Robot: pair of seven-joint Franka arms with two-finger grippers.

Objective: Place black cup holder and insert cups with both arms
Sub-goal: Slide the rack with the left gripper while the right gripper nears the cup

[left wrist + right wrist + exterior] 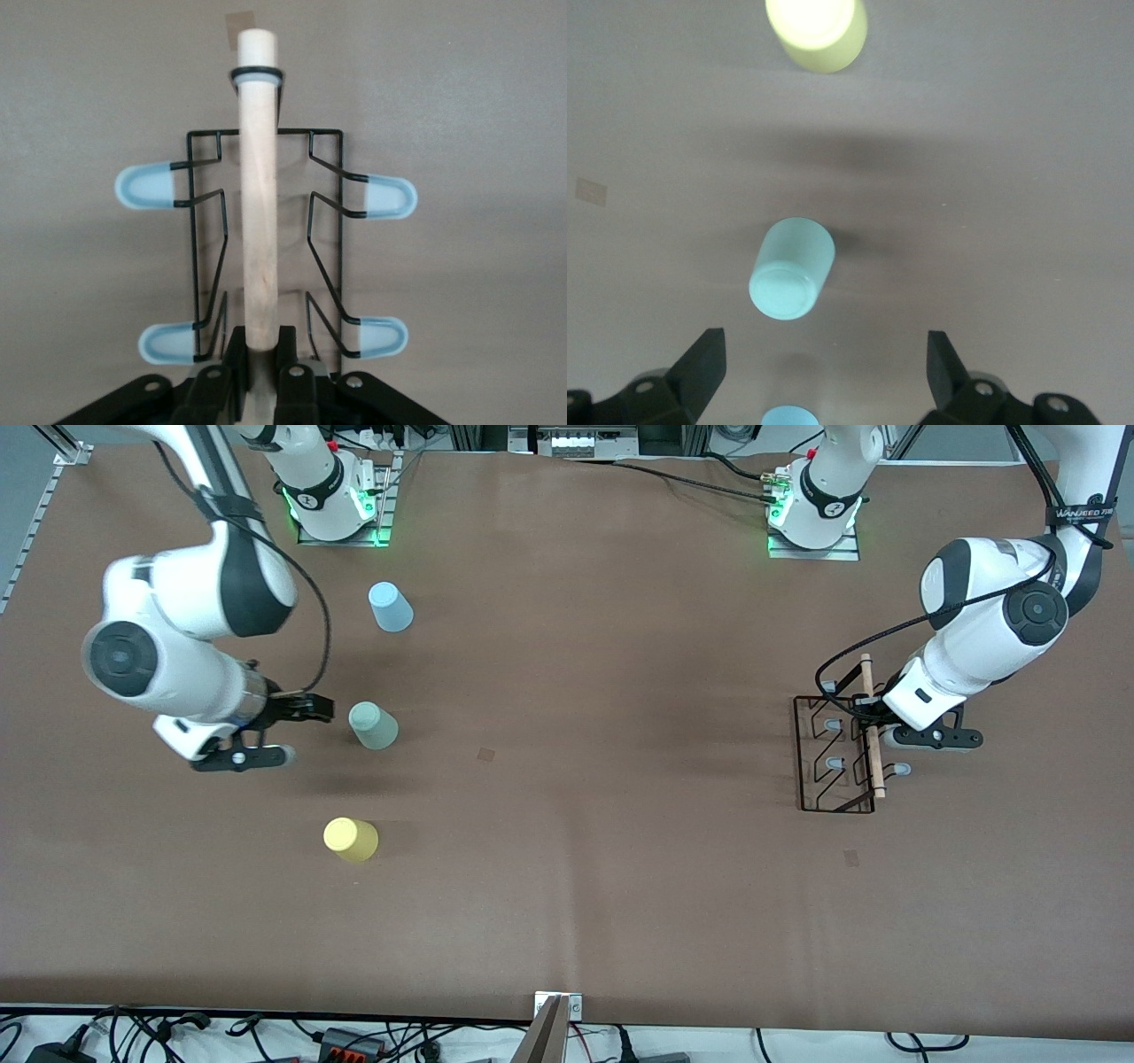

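The mint cup between the yellow cup and the light blue cup will be gripped by my right gripper around the sides of the mint cup (373,726) (788,271).
The black cup holder (833,755) is at the left arm's end of the table, its wooden rod (872,726) on top. My left gripper (873,722) is shut on that rod; in the left wrist view the fingers (232,354) clasp the rod (259,195) between pale-tipped prongs (390,197). The mint cup (373,725), yellow cup (351,839) and light blue cup (390,607) stand apart at the right arm's end. My right gripper (310,708) is open and empty beside the mint cup. In the right wrist view, its gripper (824,372) hangs above the table by the mint cup (791,268).
Two small tape marks (486,754) (851,857) lie on the brown table. The arm bases (332,505) (815,514) stand along the edge farthest from the front camera. The yellow cup (817,31) and the light blue cup (788,416) show in the right wrist view.
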